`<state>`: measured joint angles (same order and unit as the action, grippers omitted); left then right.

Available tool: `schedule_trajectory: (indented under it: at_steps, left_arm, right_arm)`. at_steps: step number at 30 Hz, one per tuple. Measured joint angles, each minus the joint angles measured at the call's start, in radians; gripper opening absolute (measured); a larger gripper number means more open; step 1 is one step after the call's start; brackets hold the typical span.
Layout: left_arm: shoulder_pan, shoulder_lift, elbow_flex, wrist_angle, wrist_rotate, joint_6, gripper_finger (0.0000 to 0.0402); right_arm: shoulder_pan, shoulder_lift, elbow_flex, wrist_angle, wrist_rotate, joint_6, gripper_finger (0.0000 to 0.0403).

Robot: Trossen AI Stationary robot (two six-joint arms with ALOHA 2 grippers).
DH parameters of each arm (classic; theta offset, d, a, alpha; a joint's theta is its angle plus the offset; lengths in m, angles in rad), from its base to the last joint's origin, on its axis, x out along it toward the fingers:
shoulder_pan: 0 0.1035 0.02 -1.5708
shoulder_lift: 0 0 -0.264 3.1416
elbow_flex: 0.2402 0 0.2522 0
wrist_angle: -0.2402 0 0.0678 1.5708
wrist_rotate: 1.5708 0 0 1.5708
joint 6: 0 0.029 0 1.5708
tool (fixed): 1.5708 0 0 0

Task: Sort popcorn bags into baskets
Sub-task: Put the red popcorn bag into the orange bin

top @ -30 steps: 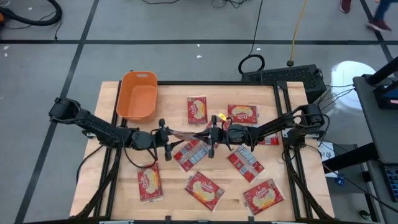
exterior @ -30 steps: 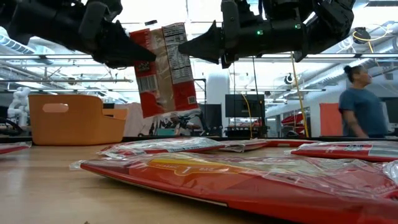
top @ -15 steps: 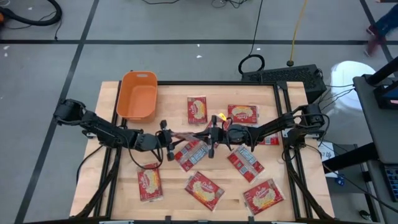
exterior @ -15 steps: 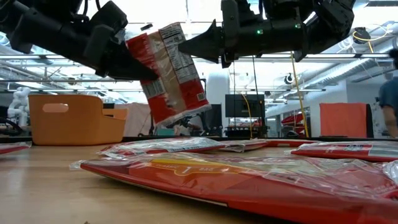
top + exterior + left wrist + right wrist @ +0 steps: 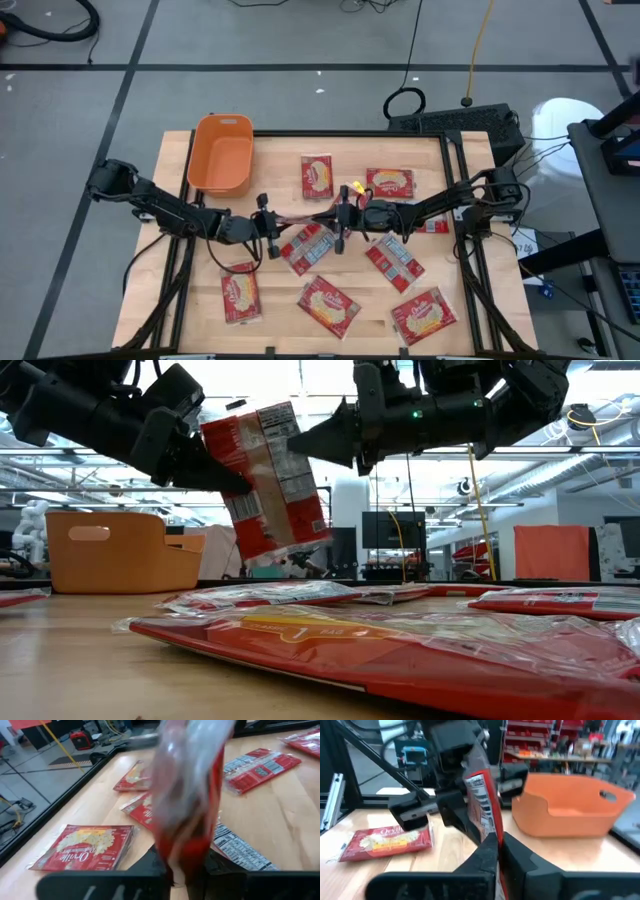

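Note:
My right gripper is near the upper corner of the tilted, hanging popcorn bag, so it should take hold again lower on the popcorn bag's side edge [image 5: 311, 482] before my left gripper carries the bag.
One popcorn bag [image 5: 268, 480], red with a grey printed panel, hangs in the air over the table's middle [image 5: 300, 217]. My left gripper [image 5: 278, 224] is shut on it from the left. My right gripper [image 5: 326, 216] is shut on it from the right. The orange basket [image 5: 222, 155] stands on its base at the table's far left, away from both grippers. Several more popcorn bags lie flat on the wood, among them one [image 5: 317, 177] at the far middle and one [image 5: 240, 295] at the near left. My left gripper pinches the bag's red edge [image 5: 190, 855] between its two fingers, about halfway up the bag's left side [image 5: 238, 482]. The fingers come from the table's left, slanting a little down. The bag stands on edge, tilted, clear of the table. My right gripper pinches the bag's opposite edge near its upper corner [image 5: 491, 822] between its two fingers [image 5: 305, 440]. It comes level from the table's right. The bag reaches away from the fingers toward the left gripper, lifted clear.
Loose bags [image 5: 307, 245] lie under and near the grippers, [image 5: 395, 262], [image 5: 327, 305], [image 5: 423, 315], [image 5: 390, 183]. Bare wood shows at the near left corner [image 5: 175, 310] and beside the basket. A black frame rail [image 5: 450, 165] runs along the table's right side.
My left gripper has gone a little toward the right gripper and down, and has taken hold of the bag's left edge. The bag, hanging nearly upright from the right gripper before, has tipped, its lower end swung toward the right.

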<state>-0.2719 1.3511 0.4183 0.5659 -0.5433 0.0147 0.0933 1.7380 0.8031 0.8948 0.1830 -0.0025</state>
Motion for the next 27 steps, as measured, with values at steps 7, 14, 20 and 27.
schedule_trajectory:
  at_steps: [7,14,20,27]
  left_arm:
    - [-0.019,-0.005,0.000,-0.041,-0.008,-0.001,0.0037]
    - [-0.002,-0.005,0.000,-0.037,0.050,-0.001,0.0024]
    - [-0.002,-0.006,0.000,-0.026,0.072,0.012,0.0045]
    - [-0.003,-0.006,0.000,0.005,0.136,0.036,0.0019]
  right_arm:
    - [0.000,0.002,-0.002,-0.176,0.000,0.047,0.0122]
    - [-0.002,0.015,-0.002,-0.124,0.001,0.044,0.0200]
    - [-0.002,0.076,-0.003,-0.026,-0.031,0.001,0.0191]
    - [-0.003,0.095,-0.003,0.038,-0.107,-0.040,0.0100]
